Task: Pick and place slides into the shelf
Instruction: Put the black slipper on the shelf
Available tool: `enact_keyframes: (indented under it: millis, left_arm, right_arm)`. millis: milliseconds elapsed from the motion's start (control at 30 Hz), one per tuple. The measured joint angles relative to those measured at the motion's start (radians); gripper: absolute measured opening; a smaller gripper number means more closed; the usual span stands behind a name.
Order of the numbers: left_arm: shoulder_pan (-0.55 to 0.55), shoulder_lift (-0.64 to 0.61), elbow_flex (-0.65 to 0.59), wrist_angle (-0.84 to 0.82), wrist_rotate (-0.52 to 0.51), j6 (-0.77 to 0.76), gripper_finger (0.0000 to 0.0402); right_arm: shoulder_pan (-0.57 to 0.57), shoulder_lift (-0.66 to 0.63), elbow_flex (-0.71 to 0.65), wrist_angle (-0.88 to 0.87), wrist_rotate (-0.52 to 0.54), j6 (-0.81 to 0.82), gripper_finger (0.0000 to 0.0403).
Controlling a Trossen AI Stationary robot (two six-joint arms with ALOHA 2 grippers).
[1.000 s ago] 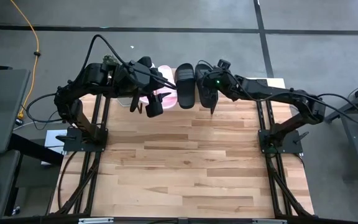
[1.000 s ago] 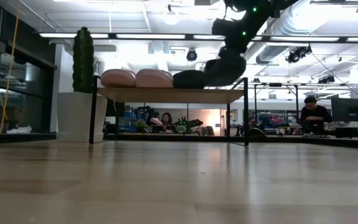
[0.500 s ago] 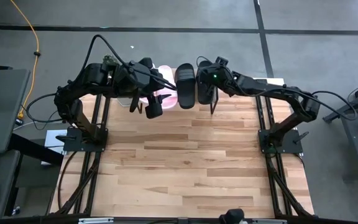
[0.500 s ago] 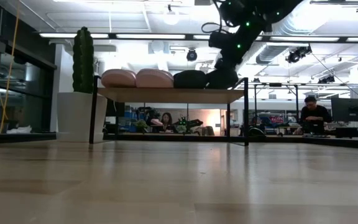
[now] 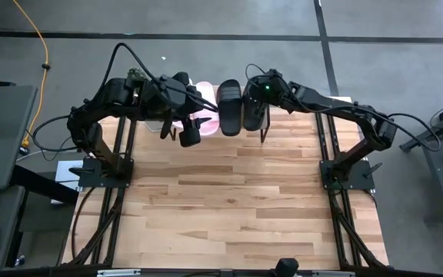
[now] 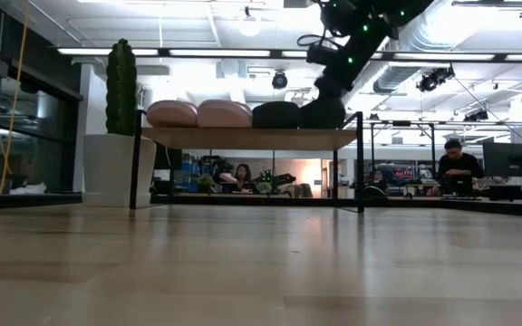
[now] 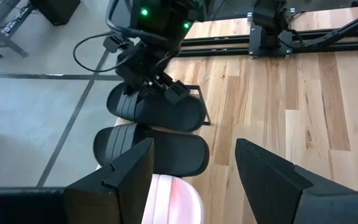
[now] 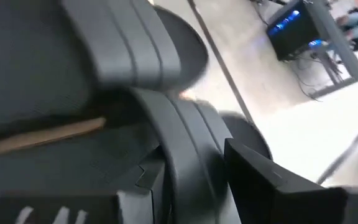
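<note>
A wedge of shelf board is showing between the black slides, so I will regrip the outer black slide's strap (image 8: 188, 152) with my right gripper and nudge that slide against its neighbour.
The shelf (image 6: 243, 138) stands at the table's far edge, and its wooden top carries all the slides side by side. Two pink slides (image 6: 198, 113) lie toward the left and a black slide (image 5: 229, 108) lies beside them. A second black slide (image 5: 254, 115) is the rightmost and rests flat on the board. My right gripper (image 5: 258, 96) is over it, open, with its fingers apart around the strap. My left gripper (image 5: 189, 131) hovers open above the pink slide (image 7: 169, 193) and touches nothing. My right gripper is open around the rightmost black slide's wide strap (image 8: 185, 149), which runs between the two fingers (image 8: 266, 186). It comes from above, slanting down from the table's right. The slide's sole (image 6: 323, 114) lies on the shelf's top board, level.
A white pot with a tall cactus (image 6: 111, 136) stands just left of the shelf. The wooden table (image 5: 229, 208) stretches bare on the near side of the shelf. People sit at desks in the room beyond (image 6: 456, 163).
My right gripper has moved toward the far edge and down. The black slide it carried was lifted and tilted above the shelf's right end. It now lies flat on the top board, next to the other black slide. My left arm has kept still.
</note>
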Motion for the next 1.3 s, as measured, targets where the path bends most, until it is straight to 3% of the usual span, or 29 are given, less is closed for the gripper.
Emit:
enact_keyframes:
  millis: [233, 767, 900, 1133, 1300]
  left_arm:
    - [0.000, 0.000, 0.000, -0.003, 0.000, -0.003, 0.0214]
    - [0.000, 0.000, 0.000, -0.025, 0.000, -0.021, 0.0214]
    - [0.000, 0.000, 0.000, -0.021, 0.000, -0.021, 0.0214]
    - [0.000, 0.000, 0.000, -0.021, 0.001, -0.022, 0.0214]
    - [0.000, 0.000, 0.000, -0.021, 0.003, -0.022, 0.0214]
  right_arm:
    - [0.006, 0.001, 0.071, -0.029, -0.085, 0.018, 0.0126]
    - [0.006, 0.021, 0.073, -0.070, -0.049, 0.040, 0.0120]
    - [0.006, 0.044, 0.074, -0.071, -0.006, 0.033, 0.0093]
    - [0.007, 0.062, 0.076, -0.079, 0.021, 0.038, 0.0010]
    - [0.015, 0.062, 0.076, -0.084, 0.054, 0.033, 0.0006]
